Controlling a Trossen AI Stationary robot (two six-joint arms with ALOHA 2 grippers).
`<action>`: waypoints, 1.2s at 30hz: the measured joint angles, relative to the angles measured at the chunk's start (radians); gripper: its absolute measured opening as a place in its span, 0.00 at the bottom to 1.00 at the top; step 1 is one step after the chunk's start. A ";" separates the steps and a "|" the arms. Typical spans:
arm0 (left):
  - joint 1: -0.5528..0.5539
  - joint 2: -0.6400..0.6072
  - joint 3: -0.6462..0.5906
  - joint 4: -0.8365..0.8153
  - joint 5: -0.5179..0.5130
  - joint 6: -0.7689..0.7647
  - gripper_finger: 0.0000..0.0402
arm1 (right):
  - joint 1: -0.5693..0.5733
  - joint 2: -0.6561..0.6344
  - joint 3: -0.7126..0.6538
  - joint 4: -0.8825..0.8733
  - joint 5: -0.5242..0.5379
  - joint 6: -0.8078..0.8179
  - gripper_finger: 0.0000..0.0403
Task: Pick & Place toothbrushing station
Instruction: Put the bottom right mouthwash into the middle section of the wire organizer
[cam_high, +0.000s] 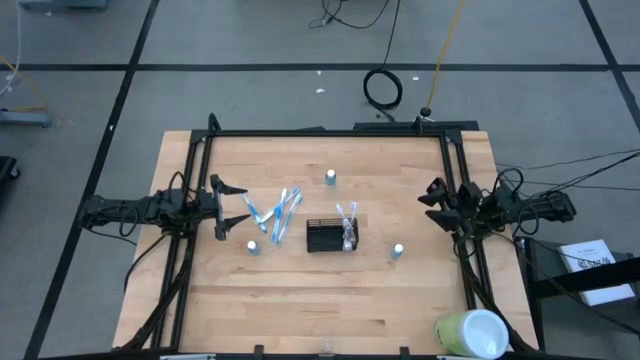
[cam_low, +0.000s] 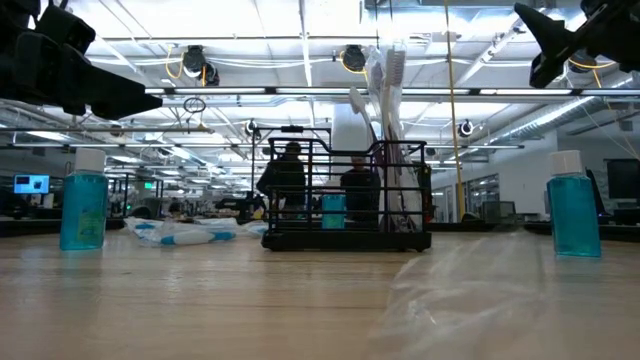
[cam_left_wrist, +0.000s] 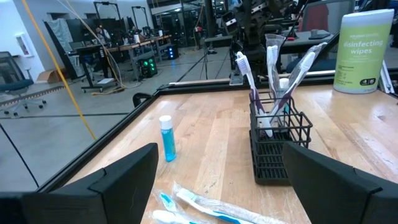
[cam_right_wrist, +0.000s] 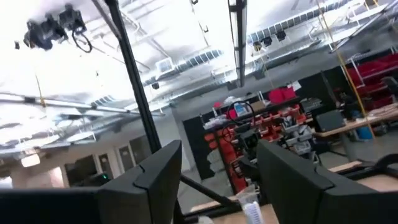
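I need to next grab the small blue bottle between my right gripper and the holder, closing just below the bottle's white cap (cam_high: 397, 252).
The toothbrushing station (cam_high: 325, 236) is a small black wire-mesh holder resting on its base at the table's middle. Several toothbrushes (cam_high: 347, 222) stand in its right end. It also shows in the low view (cam_low: 345, 195) and in the left wrist view (cam_left_wrist: 277, 146). My left gripper (cam_high: 236, 205) hovers open over the table's left side, pointing toward the holder, with loose wrapped toothbrushes (cam_high: 275, 212) between them. My right gripper (cam_high: 432, 200) hovers open and empty over the table's right side, tipped upward in its wrist view (cam_right_wrist: 221, 180).
Small blue bottles stand behind the holder (cam_high: 330, 177), at its near left (cam_high: 253, 246) and at its near right (cam_high: 397, 250). A wipes canister (cam_high: 470, 333) stands at the near right corner. A black metal frame (cam_high: 330, 132) borders the table.
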 joint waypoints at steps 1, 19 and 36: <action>0.000 0.000 0.000 0.000 0.000 0.000 0.87 | 0.000 0.000 0.000 -0.007 -0.001 -0.023 0.50; 0.000 0.000 0.000 0.000 0.000 0.000 0.88 | 0.245 0.360 0.257 -0.761 0.073 0.306 0.51; 0.000 0.000 0.000 0.000 0.000 0.000 0.88 | 0.398 0.564 0.092 -0.747 -0.014 0.769 0.45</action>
